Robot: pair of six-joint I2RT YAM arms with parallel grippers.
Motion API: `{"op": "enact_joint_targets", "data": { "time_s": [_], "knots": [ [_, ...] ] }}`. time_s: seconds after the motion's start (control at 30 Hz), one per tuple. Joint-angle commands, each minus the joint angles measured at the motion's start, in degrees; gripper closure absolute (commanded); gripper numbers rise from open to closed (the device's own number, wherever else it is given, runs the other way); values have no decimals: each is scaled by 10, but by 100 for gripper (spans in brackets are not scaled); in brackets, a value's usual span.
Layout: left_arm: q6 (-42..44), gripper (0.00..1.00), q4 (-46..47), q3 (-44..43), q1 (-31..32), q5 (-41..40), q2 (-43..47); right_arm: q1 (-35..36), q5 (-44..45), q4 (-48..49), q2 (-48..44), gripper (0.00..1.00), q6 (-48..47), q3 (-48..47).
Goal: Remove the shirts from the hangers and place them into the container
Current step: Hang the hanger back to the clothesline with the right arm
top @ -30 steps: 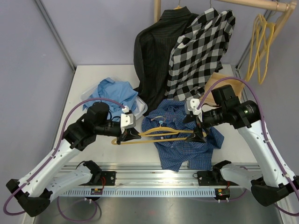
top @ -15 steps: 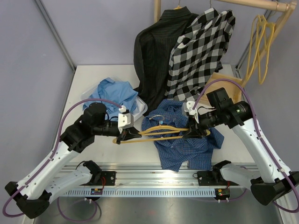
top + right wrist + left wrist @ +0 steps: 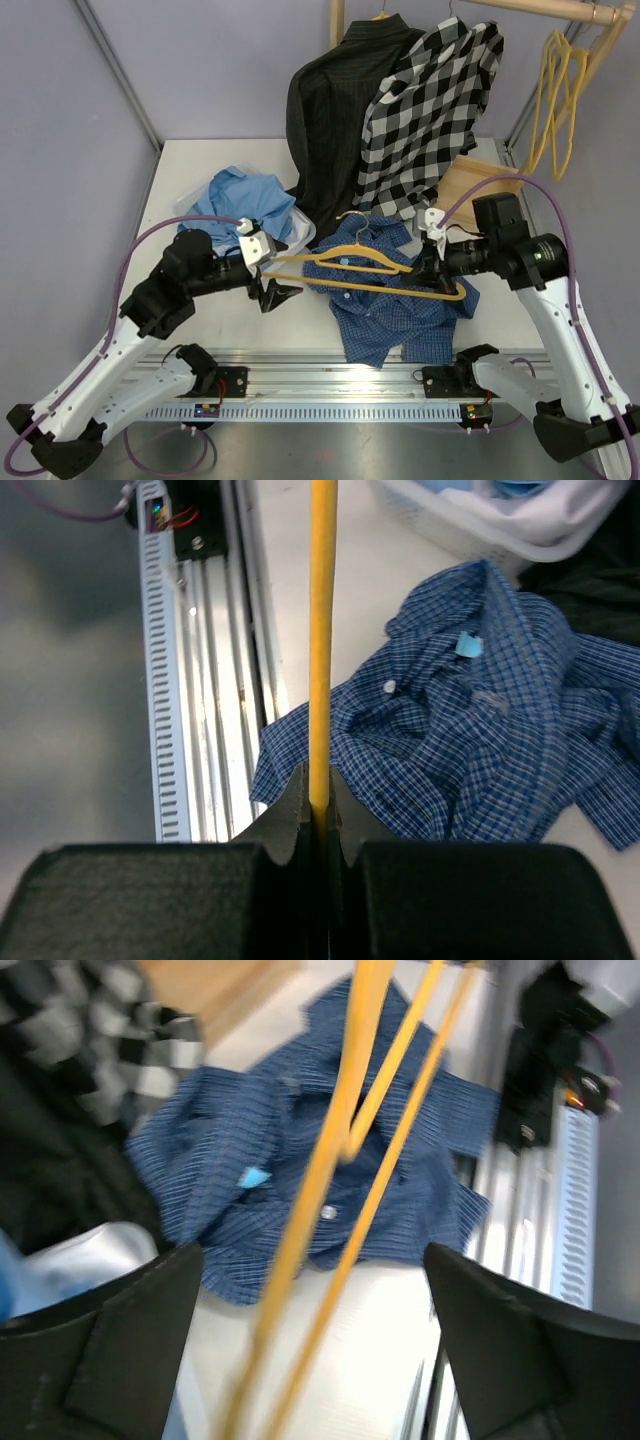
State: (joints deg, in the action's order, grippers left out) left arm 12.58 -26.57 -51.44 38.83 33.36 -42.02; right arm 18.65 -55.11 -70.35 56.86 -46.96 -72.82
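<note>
Next, I release the yellow hanger from my right gripper on the rail [image 3: 524,72], between the large-check shirt and empty hangers.
A yellow hanger [image 3: 362,268] hangs in the air over the dark blue small-check shirt [image 3: 396,312], which lies crumpled on the table. My right gripper [image 3: 432,270] is shut on the hanger's right end; in the right wrist view the bar [image 3: 322,630] runs straight out of the pinched jaws [image 3: 319,798]. My left gripper [image 3: 283,276] stands open at the hanger's left tip, and the blurred bars [image 3: 345,1170] pass between its fingers [image 3: 120,1350] without touching them. The white container [image 3: 304,232] holds a light blue shirt [image 3: 243,198]. The black pinstriped shirt [image 3: 328,110] and the large-check shirt [image 3: 432,110] hang on the rail.
Several empty yellow hangers [image 3: 555,100] dangle from the wooden rail at the back right. The wooden rack base [image 3: 472,180] lies behind my right arm. The metal rail [image 3: 340,365] carrying the arm bases runs along the near edge.
My left gripper has opened and let go of the hanger's left end, drawing back to the left. My right gripper has shut on the right end and carried the hanger up and to the right.
</note>
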Motion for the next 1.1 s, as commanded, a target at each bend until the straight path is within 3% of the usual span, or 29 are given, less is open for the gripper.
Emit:
{"op": "enact_joint_targets", "data": {
  "time_s": [0.0, 0.17, 0.3, 0.63, 0.77, 1.07],
  "knots": [
    [-25, 1, 72, 15, -3, -158, 48, -49, -24, 67, -48, 100, 89, -1],
    [-7, 1, 78, 64, -3, -307, 105, -134, 42, 150, -81, 100, 231, -45],
    [-13, 1, 82, 119, -2, -358, 131, -165, 108, 175, -71, 100, 297, -102],
    [-27, 1, 81, 129, -2, -342, 123, -236, 318, 166, -49, 100, 415, -252],
    [-28, 1, 83, 129, -2, -343, 128, -259, 433, 165, -82, 100, 438, -221],
    [-27, 1, 84, 129, -2, -337, 128, -271, 466, 193, -73, 100, 466, -176]
  ]
}}
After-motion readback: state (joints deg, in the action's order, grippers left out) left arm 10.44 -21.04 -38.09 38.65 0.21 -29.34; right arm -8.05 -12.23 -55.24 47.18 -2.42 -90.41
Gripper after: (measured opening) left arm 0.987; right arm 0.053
